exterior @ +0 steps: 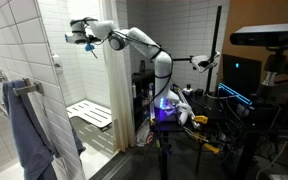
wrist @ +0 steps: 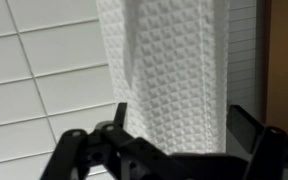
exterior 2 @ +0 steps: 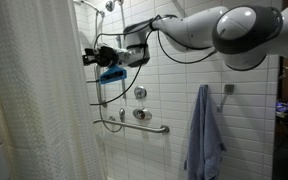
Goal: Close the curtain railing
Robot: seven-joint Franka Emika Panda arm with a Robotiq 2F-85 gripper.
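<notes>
The curtain hangs with the upper part of its free edge (exterior: 106, 48) (wrist: 174, 128) within reach to grip. Next, my gripper goes there and closes, gathering the off-white fabric between its fingers.
The curtain railing's off-white, waffle-textured curtain (exterior 2: 34, 90) hangs in vertical folds over the near side of the shower; in an exterior view it shows as a pale strip (exterior: 54, 100). My gripper (exterior 2: 88, 55) reaches high into the shower, right at the curtain's free edge, and shows against the tiles (exterior: 79, 34). In the wrist view the curtain (wrist: 169, 70) fills the gap of the gripper (wrist: 182, 125), whose two dark fingers (wrist: 119, 115) stand wide apart. The gripper is open. Whether a finger touches the fabric I cannot tell.
A blue-grey towel (exterior 2: 204, 130) hangs on the tiled wall and shows well to one side of the curtain (exterior: 24, 130). Inside the shower are a white slatted bench (exterior: 89, 113) and a grab bar (exterior 2: 134, 125). Camera stands and a monitor (exterior: 242, 75) crowd the floor by the robot base.
</notes>
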